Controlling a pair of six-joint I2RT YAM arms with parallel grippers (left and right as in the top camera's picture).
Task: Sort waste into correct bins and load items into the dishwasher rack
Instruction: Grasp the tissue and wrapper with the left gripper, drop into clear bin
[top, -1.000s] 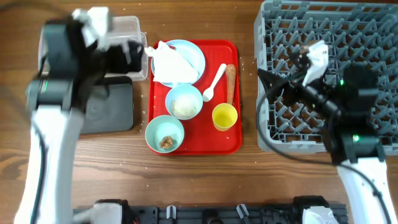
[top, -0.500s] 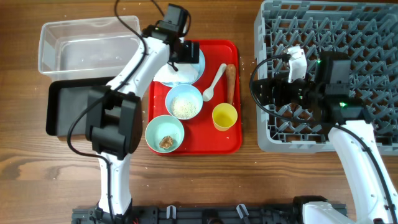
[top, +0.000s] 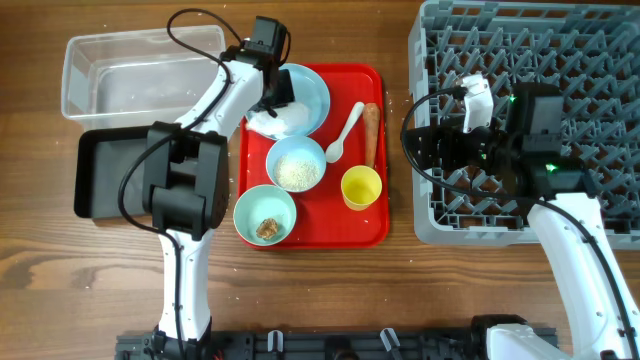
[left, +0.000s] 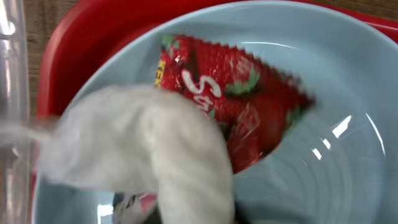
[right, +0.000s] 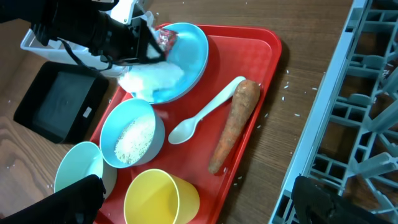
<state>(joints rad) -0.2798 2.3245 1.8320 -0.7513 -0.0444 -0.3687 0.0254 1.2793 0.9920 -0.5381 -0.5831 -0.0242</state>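
My left gripper is closing on the napkin and the red wrapper (left: 214, 127) together, so next it should carry both to the clear bin.
On the red tray (top: 330, 225), a light blue plate (top: 312, 92) holds a crumpled white napkin (left: 155, 143) and a red strawberry-print wrapper (left: 249, 106). My left gripper (top: 270, 97) is down on the plate's left side, closing on the napkin (top: 272, 122) and the wrapper together. Also on the tray are a bowl of rice (top: 296, 165), a bowl with a brown scrap (top: 265, 215), a yellow cup (top: 361, 187), a white spoon (top: 345, 132) and a carrot (top: 371, 133). My right gripper (top: 425, 145) hangs open at the grey dishwasher rack's (top: 560, 60) left edge, holding nothing.
A clear plastic bin (top: 70, 80) stands at the far left, with a black bin (top: 110, 175) just in front of it. Rice grains lie scattered on the wood around the tray. In the right wrist view the rack's edge (right: 348, 93) runs close to the tray.
The left arm swung in over the plate and its jaws began closing onto the napkin and the wrapper together. The right arm has settled and held still for the last half second.
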